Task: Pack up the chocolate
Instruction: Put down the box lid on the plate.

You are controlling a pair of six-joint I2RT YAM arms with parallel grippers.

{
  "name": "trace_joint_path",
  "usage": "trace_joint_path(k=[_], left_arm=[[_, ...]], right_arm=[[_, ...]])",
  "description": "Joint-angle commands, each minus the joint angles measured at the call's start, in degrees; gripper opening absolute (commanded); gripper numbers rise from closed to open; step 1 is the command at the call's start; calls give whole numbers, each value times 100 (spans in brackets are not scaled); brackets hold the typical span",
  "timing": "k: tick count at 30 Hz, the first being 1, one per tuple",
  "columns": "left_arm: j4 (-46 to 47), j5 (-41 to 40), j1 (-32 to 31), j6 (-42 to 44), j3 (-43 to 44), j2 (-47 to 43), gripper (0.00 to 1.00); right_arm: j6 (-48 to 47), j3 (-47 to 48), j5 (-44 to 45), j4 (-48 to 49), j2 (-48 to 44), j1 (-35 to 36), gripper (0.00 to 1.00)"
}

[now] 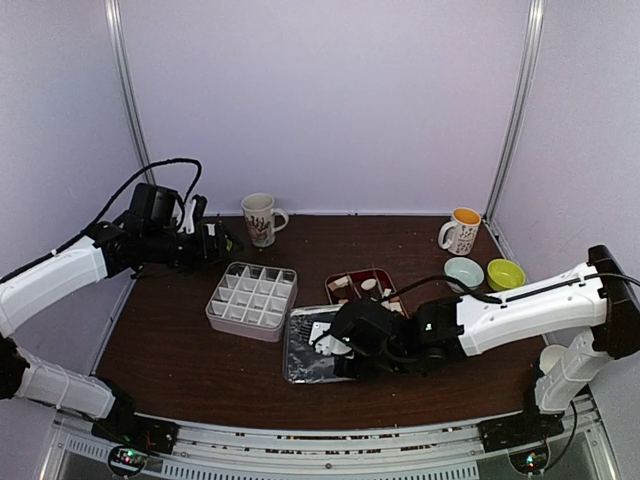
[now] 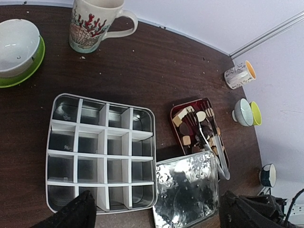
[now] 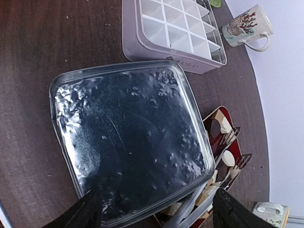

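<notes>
My left gripper should grip the edge of the shiny metal lid (image 1: 286,356) (image 2: 154,213) beside the empty divided box, toward the lid's near corner.
The chocolate (image 1: 346,285), small tan, white and dark pieces, lies in a dark red tray (image 1: 385,276) with metal tongs (image 2: 214,148) resting across it. It also shows in the left wrist view (image 2: 182,114) and the right wrist view (image 3: 229,158). An empty divided box (image 1: 252,300) stands left of the tray. A shiny metal lid (image 1: 305,350) lies flat in front of it. My right gripper (image 1: 327,342) hangs open and empty just over the lid's (image 3: 128,137) near edge, by the tongs' handles (image 3: 204,206). My left gripper (image 1: 206,243) is open and empty, high at the back left.
A patterned mug (image 1: 261,218) stands at the back centre. An orange-filled mug (image 1: 461,230), a pale bowl (image 1: 463,272) and a green bowl (image 1: 505,273) stand at the back right. A small cup (image 1: 552,357) sits by the right arm's base. A white bowl (image 2: 16,45) shows in the left wrist view.
</notes>
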Motion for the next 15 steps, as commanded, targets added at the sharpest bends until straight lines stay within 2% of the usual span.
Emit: trace_joint_path(k=[1, 9, 15], left_arm=[[-13, -182, -219, 79, 81, 131, 92], [-299, -889, -1040, 31, 53, 497, 82], [-335, -1674, -1753, -95, -231, 799, 76]], right_arm=[[313, -133, -914, 361, -573, -284, 80], [1345, -343, -937, 1015, -1067, -1206, 70], [2102, -969, -1161, 1903, -1591, -2095, 68]])
